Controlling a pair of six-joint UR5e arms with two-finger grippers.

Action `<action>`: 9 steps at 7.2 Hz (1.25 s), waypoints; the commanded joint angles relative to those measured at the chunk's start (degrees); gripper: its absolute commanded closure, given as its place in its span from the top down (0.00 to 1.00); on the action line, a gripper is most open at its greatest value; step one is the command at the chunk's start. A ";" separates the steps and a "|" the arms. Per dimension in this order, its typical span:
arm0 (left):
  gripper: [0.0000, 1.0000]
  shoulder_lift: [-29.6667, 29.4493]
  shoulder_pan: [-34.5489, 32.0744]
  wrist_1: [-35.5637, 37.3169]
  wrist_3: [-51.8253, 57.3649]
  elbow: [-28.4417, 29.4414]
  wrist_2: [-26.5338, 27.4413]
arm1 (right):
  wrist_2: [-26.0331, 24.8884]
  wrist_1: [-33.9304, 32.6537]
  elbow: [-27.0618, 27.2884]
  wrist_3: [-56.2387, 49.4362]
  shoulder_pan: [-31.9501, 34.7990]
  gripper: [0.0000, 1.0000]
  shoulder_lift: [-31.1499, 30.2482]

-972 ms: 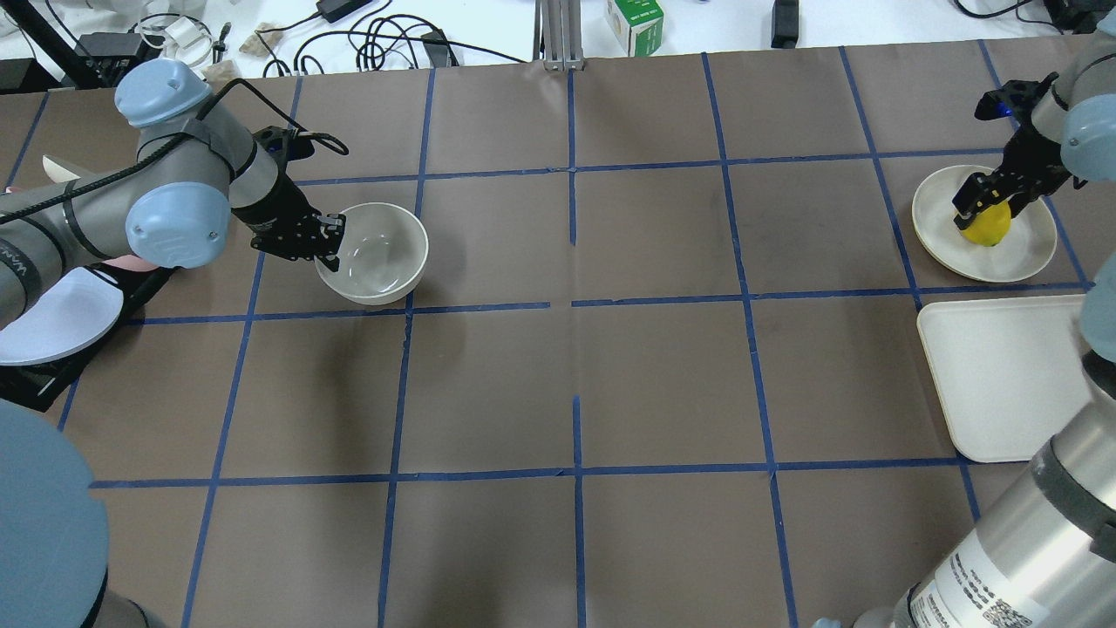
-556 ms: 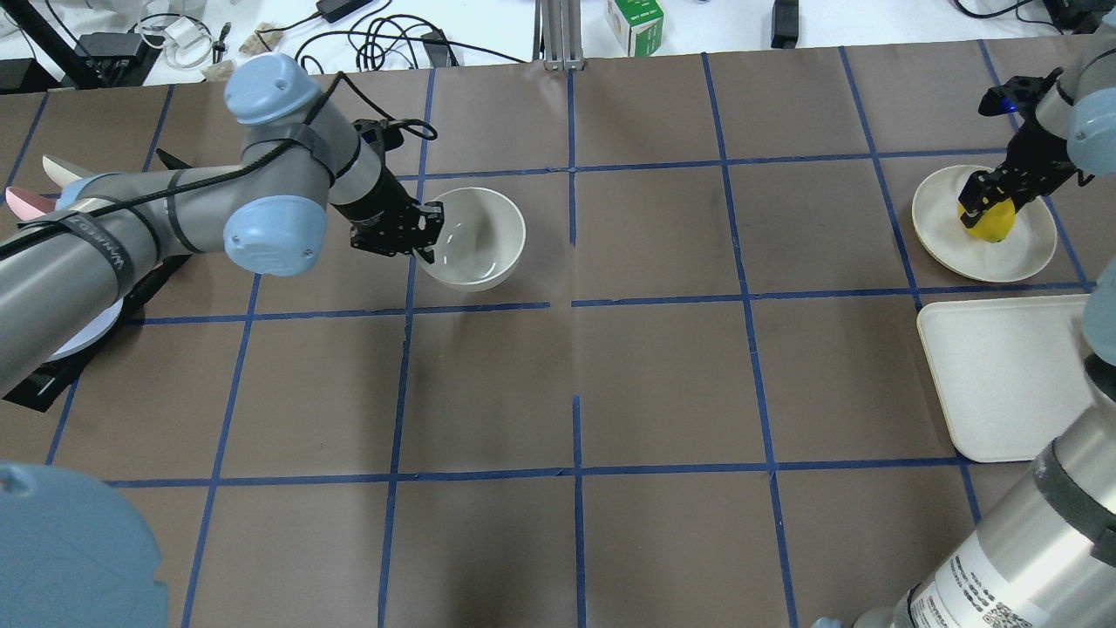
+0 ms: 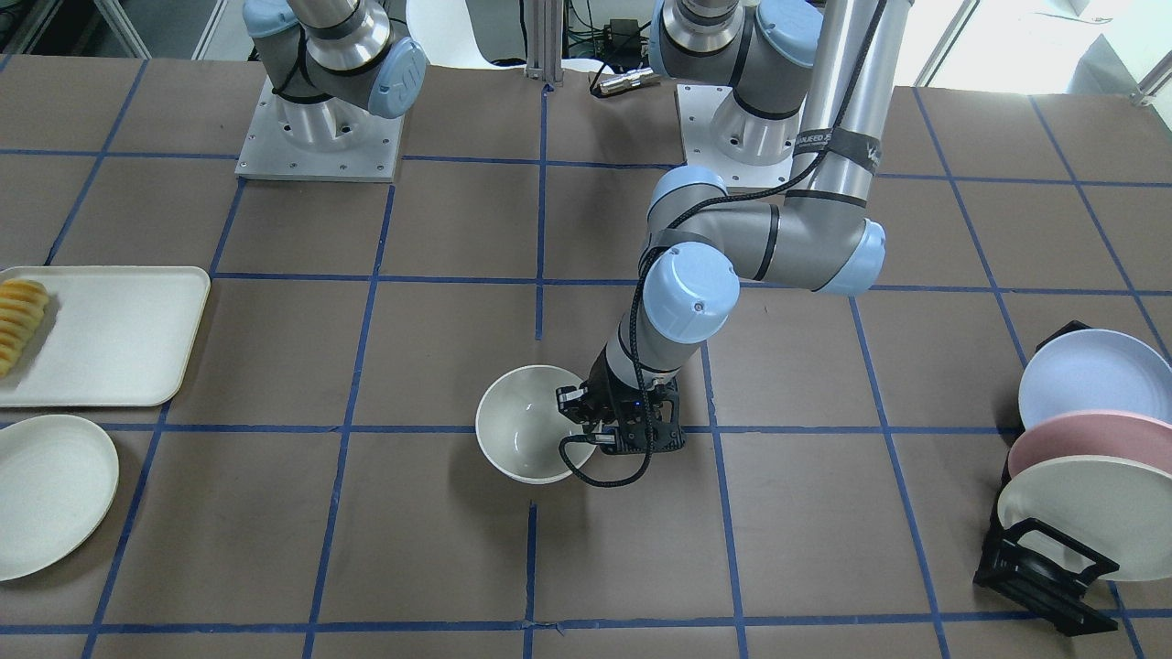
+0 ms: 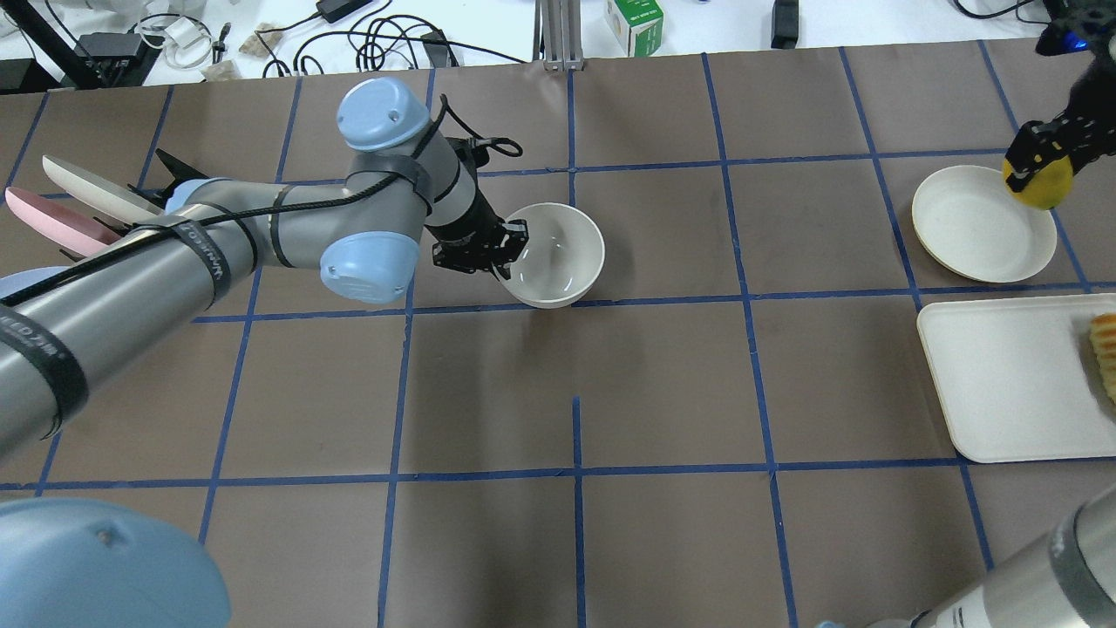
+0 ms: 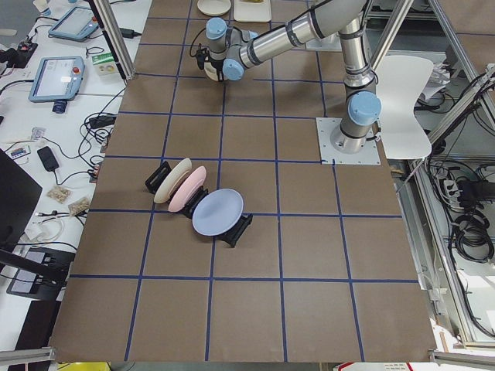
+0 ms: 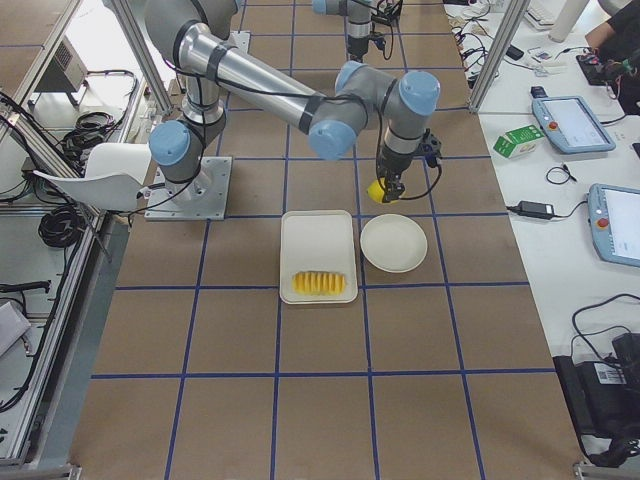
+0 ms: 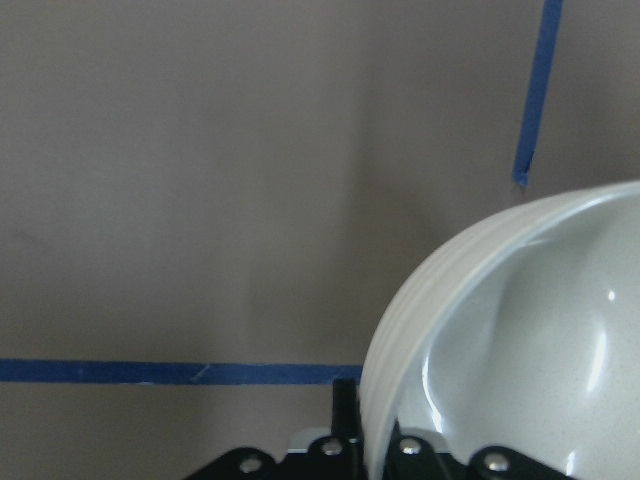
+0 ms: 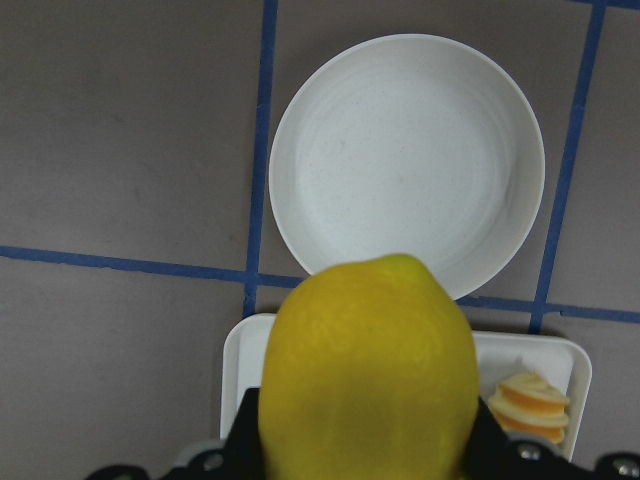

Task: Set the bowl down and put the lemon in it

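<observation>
My right gripper needs to let go of the yellow lemon on the inside bottom of the off-white bowl [image 3: 534,441] near the middle of the table.
The off-white bowl [image 4: 558,253] is near the table's middle, also in the front-facing view [image 3: 524,426]. My left gripper [image 4: 508,251] is shut on the bowl's left rim; the left wrist view shows the rim [image 7: 480,330] between the jaws. Whether the bowl rests on the table I cannot tell. My right gripper [image 4: 1031,173] is shut on the yellow lemon [image 4: 1044,187] and holds it in the air over the far right edge of the shallow white plate [image 4: 968,231]. The lemon fills the lower right wrist view [image 8: 368,365].
A white tray [image 4: 1003,384] with a ridged bread roll [image 4: 1105,353] lies in front of the plate at the right. A black rack of pastel plates [image 3: 1080,476] stands at the table's left end. Cables and boxes lie beyond the far edge.
My left arm has carried the bowl to the right, toward the table's middle. My right gripper has lifted the lemon off the plate and moved it up and to the right.
</observation>
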 commanded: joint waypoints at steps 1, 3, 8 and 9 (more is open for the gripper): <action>0.75 -0.69 -0.16 2.94 1.72 0.65 0.69 | 1.43 2.95 0.76 4.23 2.32 0.21 -2.95; 1.00 3.68 2.81 0.18 7.10 2.14 0.79 | 1.44 2.86 0.94 14.15 12.29 0.21 -3.04; 1.00 19.58 11.24 -28.88 23.95 6.11 10.27 | 3.99 -0.65 -0.03 47.63 41.22 0.19 0.82; 1.00 22.74 13.18 -31.29 24.33 7.59 10.45 | 3.91 -4.48 0.49 51.68 45.01 0.19 2.57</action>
